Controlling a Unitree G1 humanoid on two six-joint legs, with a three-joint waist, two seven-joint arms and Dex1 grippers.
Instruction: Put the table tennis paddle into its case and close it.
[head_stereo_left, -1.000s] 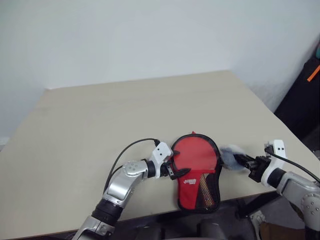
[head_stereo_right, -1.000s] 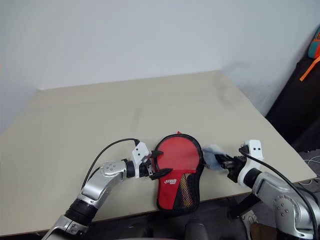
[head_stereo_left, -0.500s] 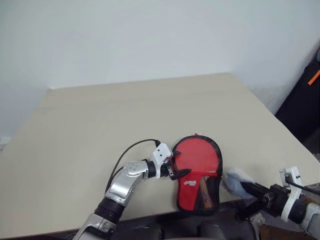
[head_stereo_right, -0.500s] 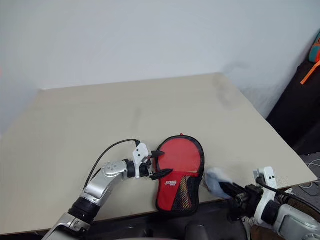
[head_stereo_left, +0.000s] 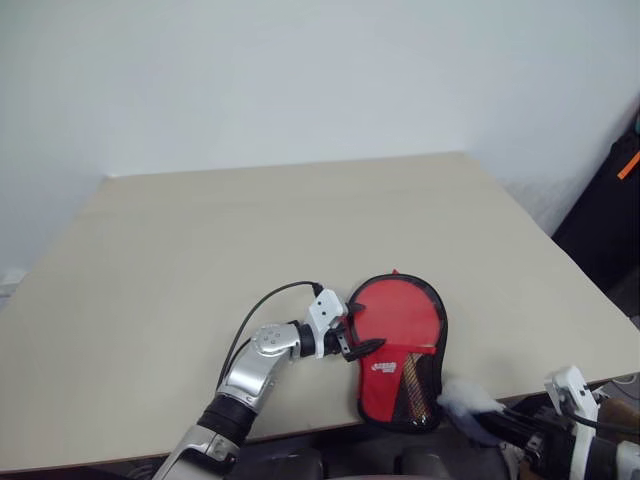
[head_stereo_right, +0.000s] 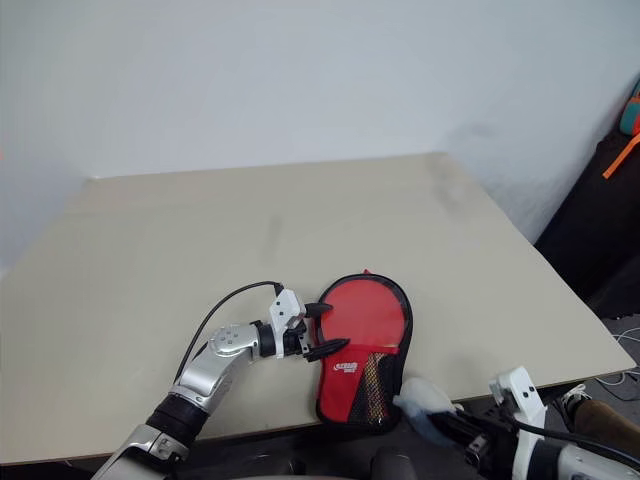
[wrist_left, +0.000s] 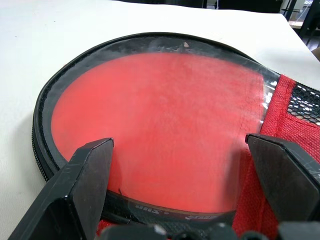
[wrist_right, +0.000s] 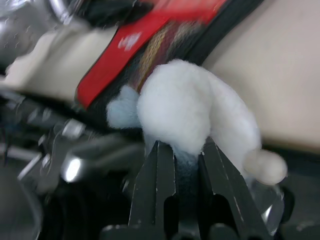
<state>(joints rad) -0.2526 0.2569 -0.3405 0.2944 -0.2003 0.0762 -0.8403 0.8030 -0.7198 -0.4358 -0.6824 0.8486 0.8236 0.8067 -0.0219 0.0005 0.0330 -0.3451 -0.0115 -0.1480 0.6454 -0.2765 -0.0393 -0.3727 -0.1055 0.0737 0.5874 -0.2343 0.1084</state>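
Note:
The robot's right gripper should release the soft lump on the beige table (head_stereo_left: 470, 350) (wrist_right: 255, 61) beside the case's mesh side, near the front edge.
The case (head_stereo_left: 375, 392), red with black trim, lies flat at the table's front edge. Through its clear panel shows the round red face of the table tennis paddle (wrist_left: 160, 120), and its handle lies behind the mesh (head_stereo_left: 412, 385). My left gripper (head_stereo_left: 364, 325) is open at the case's left side, both fingers reaching over the left edge of the round end. My right gripper (wrist_right: 185, 147) is shut on a white, grey-blue soft lump (head_stereo_left: 466, 398). It holds the lump just off the table's front edge, to the right of the case's handle end.
The beige table (head_stereo_left: 250, 230) stretches away to a white wall. A black bag with an orange strap (head_stereo_left: 625, 165) stands off the table's right side. Dark clutter lies under the front edge.
My right gripper, still shut on the soft lump, has drawn back from beside the case's right side to off the table's front edge. The left gripper and the case have stayed put.

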